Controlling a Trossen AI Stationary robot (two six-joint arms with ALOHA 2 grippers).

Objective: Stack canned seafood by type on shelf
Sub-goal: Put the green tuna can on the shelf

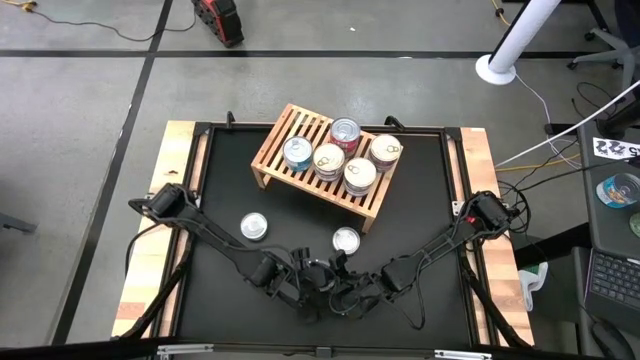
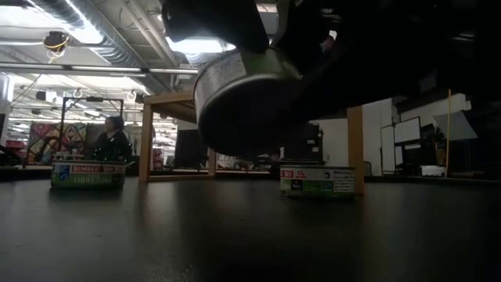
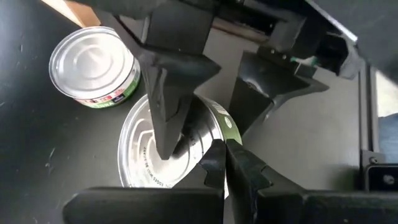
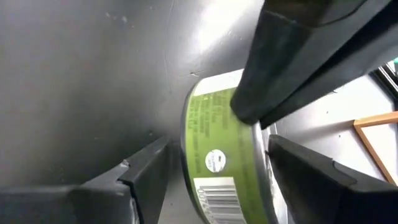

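Note:
The shut fingers of my left gripper only meet the rim of the can's lid, so my left gripper needs to open and pinch the can across its lid and bottom [image 4: 217, 132].
A can [image 2: 239, 94] with a green side label [image 4: 211, 124] hangs tilted above the table's near middle. My right gripper [image 4: 217, 165] is shut on it. My left gripper [image 3: 222, 152] is shut, its tips at the can's lid rim. Two more cans [image 1: 254, 227] [image 1: 346, 239] stand upright on the black table. The wooden shelf [image 1: 270, 160] stands at the far middle and carries several cans [image 1: 329, 158]. My right gripper pinches the can between its two fingers, one finger [image 3: 168, 118] flat on the silver lid [image 3: 140, 155] and the other behind the can's bottom face. The can is lifted clear of the table and tilted on edge. My left gripper's shut fingertips lie against the can's lid rim [image 3: 214, 115]. I cannot tell whether they grip anything there.
Both arms meet low over the table's near middle [image 1: 320, 285]. The two loose cans stand just beyond them, left and right. The shelf's near rail [image 1: 320, 190] lies farther back. Black rails [image 1: 478, 150] frame the black table, with wood outside them at left and right.

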